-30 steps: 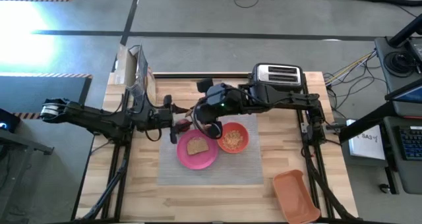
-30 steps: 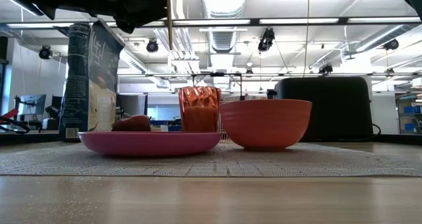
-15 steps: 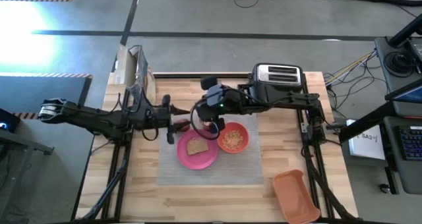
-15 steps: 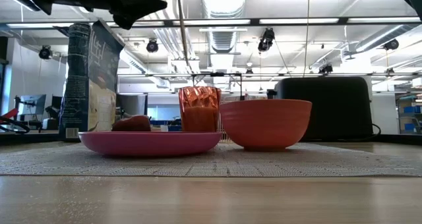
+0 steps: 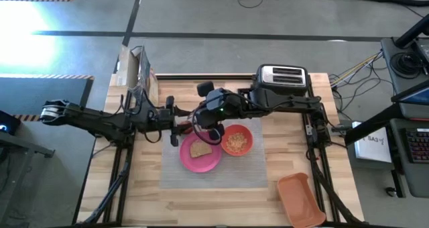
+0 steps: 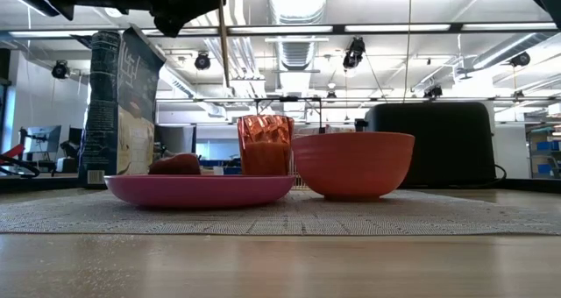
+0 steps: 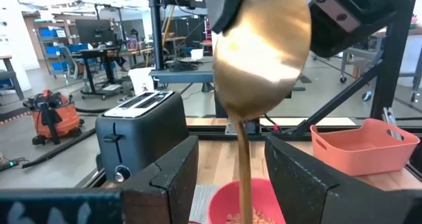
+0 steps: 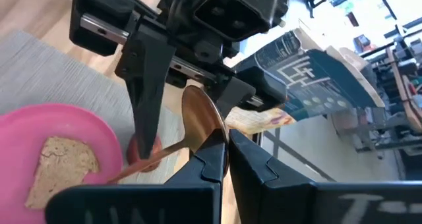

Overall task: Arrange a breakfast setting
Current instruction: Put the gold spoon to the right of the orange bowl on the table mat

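The robot's right gripper pinches the gold spoon's bowl, so the left gripper should hold the spoon while the right gripper moves down to take the spoon's handle [image 8: 128, 171].
The gold spoon [image 7: 262, 47] hangs in the air with its handle [image 6: 223, 53] down, over the grey placemat [image 5: 214, 174] beside the pink plate [image 5: 200, 153] with toast [image 5: 200, 148]. My right gripper [image 5: 205, 121] is shut on the spoon. My left gripper [image 7: 231, 159] is open, one finger on either side of the handle. The orange bowl [image 5: 236, 140] sits right of the plate. The orange cup [image 6: 266, 145] stands behind them. A red apple [image 8: 140, 149] shows behind the left finger. I cannot make out the clear glass. My right gripper pinches the spoon's bowl [image 8: 198, 118] at its rim between the two fingers [image 8: 212, 157]. The fingers come from the table's right, slanting down. The spoon is lifted clear, bowl up, and its handle [image 8: 142, 168] hangs below.
The black-and-silver toaster [image 5: 282, 77] stands at the far edge. A cereal box [image 5: 137, 68] stands at the far left. The orange tray [image 5: 301, 198] lies at the near right. Bare wood lies along the near edge.
My right gripper has moved a little toward the table's left, closer to my left gripper, with the spoon. The hanging handle swung to one side and came back to near upright.
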Available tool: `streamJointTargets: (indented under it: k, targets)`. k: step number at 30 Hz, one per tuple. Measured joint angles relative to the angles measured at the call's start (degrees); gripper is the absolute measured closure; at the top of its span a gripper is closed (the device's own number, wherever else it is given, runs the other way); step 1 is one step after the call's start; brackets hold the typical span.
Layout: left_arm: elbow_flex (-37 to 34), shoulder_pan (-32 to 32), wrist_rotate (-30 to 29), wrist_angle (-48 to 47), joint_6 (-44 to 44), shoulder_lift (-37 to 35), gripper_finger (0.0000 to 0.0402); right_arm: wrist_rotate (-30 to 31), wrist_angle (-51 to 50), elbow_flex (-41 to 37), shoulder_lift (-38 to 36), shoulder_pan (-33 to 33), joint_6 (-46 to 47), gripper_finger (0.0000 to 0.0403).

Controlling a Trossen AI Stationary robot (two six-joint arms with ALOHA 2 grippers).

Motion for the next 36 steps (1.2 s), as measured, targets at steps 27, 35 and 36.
streamJointTargets:
  k: [27, 35, 36]
  targets:
    - [-0.1, 0.0, 0.9, -0.4, -0.3, 0.2, 0.0396, 0.3, 0.4, 0.0, 0.5, 0.0, 7.1, 0.0391]
    - [-0.2, 0.0, 1.0, 0.0, -0.7, 0.1, 0.0398, 0.2, -5.5, 0.1, 0.4, 0.0, 12.0, 0.0325]
    - [-0.2, 0.0, 1.0, -0.2, -0.8, 0.1, 0.0399, 0.2, -5.8, 0.1, 0.4, 0.0, 12.9, 0.0314]
